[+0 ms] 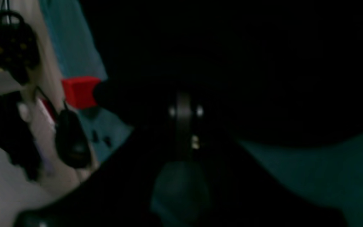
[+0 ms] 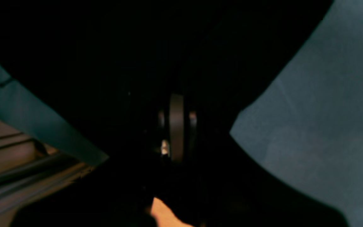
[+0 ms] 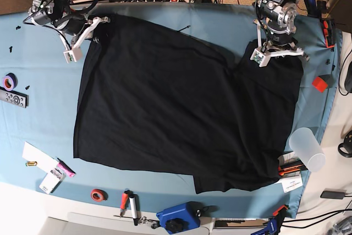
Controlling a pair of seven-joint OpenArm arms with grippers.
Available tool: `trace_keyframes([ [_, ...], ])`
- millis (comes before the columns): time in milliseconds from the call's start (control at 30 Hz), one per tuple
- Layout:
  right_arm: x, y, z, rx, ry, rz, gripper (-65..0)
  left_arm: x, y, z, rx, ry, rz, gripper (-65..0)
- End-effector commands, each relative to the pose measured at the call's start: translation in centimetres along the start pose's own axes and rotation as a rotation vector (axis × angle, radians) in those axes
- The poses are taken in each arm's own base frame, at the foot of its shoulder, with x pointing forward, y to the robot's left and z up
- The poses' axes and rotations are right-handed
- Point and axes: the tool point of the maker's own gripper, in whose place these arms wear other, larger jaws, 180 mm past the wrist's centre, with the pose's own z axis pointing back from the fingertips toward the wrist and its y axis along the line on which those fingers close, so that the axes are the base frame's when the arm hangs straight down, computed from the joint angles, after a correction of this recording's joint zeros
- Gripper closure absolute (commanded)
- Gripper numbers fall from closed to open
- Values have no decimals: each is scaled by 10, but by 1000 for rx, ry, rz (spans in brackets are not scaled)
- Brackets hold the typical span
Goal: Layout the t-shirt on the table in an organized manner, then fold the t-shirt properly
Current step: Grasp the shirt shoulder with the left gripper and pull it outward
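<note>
I should open my left gripper, take the t-shirt's edge (image 3: 300, 71) near the red block and pull it tight, because loose folds run from my left gripper to the t-shirt's front corner.
The black t-shirt (image 3: 176, 108) lies spread across the light blue table (image 3: 44, 136), with a folded-over flap at its front right. My left gripper (image 3: 279, 52) sits at the shirt's far right edge. In the left wrist view the left gripper (image 1: 184, 126) is shut, with the t-shirt's dark fabric (image 1: 263, 63) all around the jaws. My right gripper (image 3: 97, 35) is at the shirt's far left corner. The right wrist view shows the right gripper (image 2: 176, 126) shut too, buried in the t-shirt's black cloth (image 2: 106, 47), with bare table (image 2: 326, 110) beside it. No print or tag shows.
A red block (image 3: 319, 83) and a translucent cup (image 3: 307, 148) stand by the right edge. A purple tape roll (image 3: 9, 81) and a remote (image 3: 12, 98) lie at the left. Along the front edge are a red tape ring (image 3: 98, 195), markers (image 3: 129, 205) and a blue tool (image 3: 177, 218).
</note>
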Motion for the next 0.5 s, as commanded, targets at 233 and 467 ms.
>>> trace_keyframes([
  [233,20,-36,21,-105,-12,61,0,-7,9,19,16,88,33,0],
  [467,46,-56,36,-164,-102,35,0,-1,10,25,12,71,39,0],
])
